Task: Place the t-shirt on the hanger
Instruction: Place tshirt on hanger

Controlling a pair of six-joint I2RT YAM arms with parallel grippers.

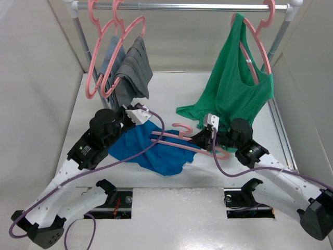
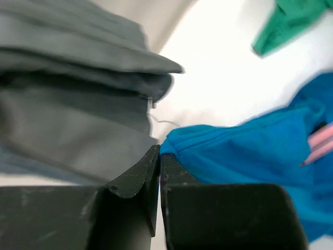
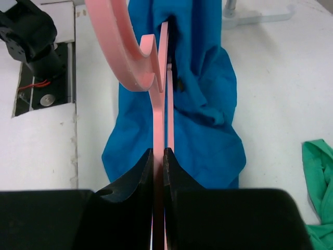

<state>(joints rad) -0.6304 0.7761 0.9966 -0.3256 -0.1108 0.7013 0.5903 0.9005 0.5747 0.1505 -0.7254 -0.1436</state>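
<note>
The robot's right gripper will release the pink hanger at the royal-blue t-shirt's upper edge (image 1: 165, 123), next to the left gripper.
The royal-blue t-shirt (image 1: 156, 153) lies crumpled on the white table between the two arms. The pink hanger (image 1: 179, 147) is pushed partway into it, hook (image 1: 182, 126) sticking out toward the right arm. My right gripper (image 1: 202, 139) is shut on the hanger's bar just below the hook; in the right wrist view the pink hanger (image 3: 158, 104) runs between its jaws (image 3: 158, 151) into the t-shirt (image 3: 203, 140). My left gripper (image 1: 129, 124) is at the shirt's upper left edge, shut (image 2: 159, 151), with the t-shirt's (image 2: 244, 156) hem pinched at its tips. A bit of the hanger (image 2: 320, 143) shows inside the cloth.
A metal rail (image 1: 182, 7) spans the back. Grey garments (image 1: 130, 67) on pink hangers hang at its left, close above my left gripper and filling the upper left of its wrist view (image 2: 78, 104). A green tank top (image 1: 234, 88) hangs at the right. White walls close both sides.
</note>
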